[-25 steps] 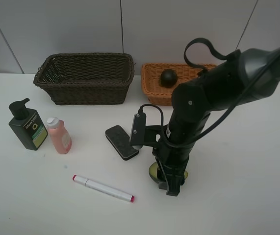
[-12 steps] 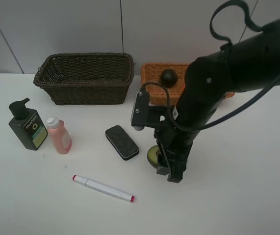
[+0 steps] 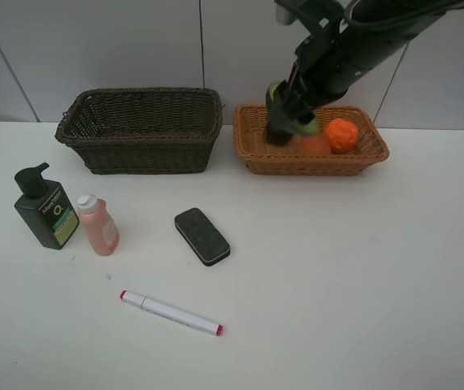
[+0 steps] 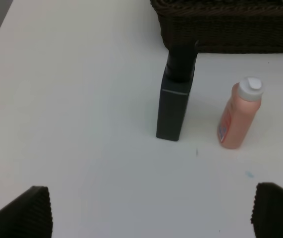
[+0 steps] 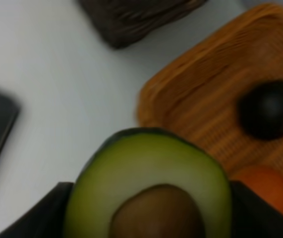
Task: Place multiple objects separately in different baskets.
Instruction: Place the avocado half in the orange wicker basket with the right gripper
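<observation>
My right gripper should release the halved avocado in the light orange-tan basket [image 3: 281, 143] [image 5: 209, 136], between the mangosteen and the front side of the basket. The avocado is now still held short of that spot, so it's too early to let go.
My right gripper [image 3: 284, 120] is shut on the halved avocado [image 3: 308, 126] and holds it over the left part of the light orange-tan basket [image 3: 313, 164]. In the right wrist view the avocado [image 5: 148, 183] fills the space between the fingers, cut face and pit showing. The mangosteen [image 5: 269, 109] and the peach [image 5: 265, 186] lie in that basket [image 5: 196, 104]. The orange [image 3: 341, 134] and peach [image 3: 315, 145] also show from above. The dark brown basket [image 3: 138, 153] looks empty. My left gripper [image 4: 153, 218] is open over the table near the pump bottle [image 4: 176, 96] and pink bottle [image 4: 239, 114].
The green pump bottle [image 3: 46, 213] and pink bottle [image 3: 97, 225] stand at the left of the white table. The black eraser [image 3: 201, 236] lies in the middle. The red-tipped marker [image 3: 171, 313] lies nearer the front. The left arm is outside the high view.
My right gripper has lifted the avocado off the table beside the eraser and carried it up and back to over the orange-tan basket. The other objects have not moved.
</observation>
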You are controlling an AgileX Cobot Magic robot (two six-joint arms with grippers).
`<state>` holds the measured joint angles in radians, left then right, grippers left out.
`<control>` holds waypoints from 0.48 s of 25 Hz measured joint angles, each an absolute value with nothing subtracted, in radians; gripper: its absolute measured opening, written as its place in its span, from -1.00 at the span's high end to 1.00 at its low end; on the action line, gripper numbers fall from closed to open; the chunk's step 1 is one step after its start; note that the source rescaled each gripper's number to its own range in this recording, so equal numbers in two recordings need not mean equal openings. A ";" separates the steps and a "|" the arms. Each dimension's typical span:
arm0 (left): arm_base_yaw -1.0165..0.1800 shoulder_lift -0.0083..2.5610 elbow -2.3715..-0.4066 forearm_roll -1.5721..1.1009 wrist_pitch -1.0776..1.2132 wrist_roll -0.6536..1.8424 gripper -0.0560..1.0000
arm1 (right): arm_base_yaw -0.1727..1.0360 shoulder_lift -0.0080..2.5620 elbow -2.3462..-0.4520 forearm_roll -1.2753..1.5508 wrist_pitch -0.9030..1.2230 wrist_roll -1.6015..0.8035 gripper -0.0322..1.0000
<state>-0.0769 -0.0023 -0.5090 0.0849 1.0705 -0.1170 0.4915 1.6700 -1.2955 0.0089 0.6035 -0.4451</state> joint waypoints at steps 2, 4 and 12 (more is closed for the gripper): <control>-0.077 -0.002 -0.509 0.085 1.070 -0.117 -1.00 | 0.442 1.698 -1.345 -0.009 0.544 -0.379 0.89; -0.077 -0.002 -0.509 0.085 1.070 -0.117 -1.00 | 0.401 1.745 -1.385 -0.014 0.502 -0.341 0.89; -0.077 -0.002 -0.509 0.085 1.070 -0.117 -1.00 | 0.304 2.043 -1.547 0.020 0.433 -0.317 0.89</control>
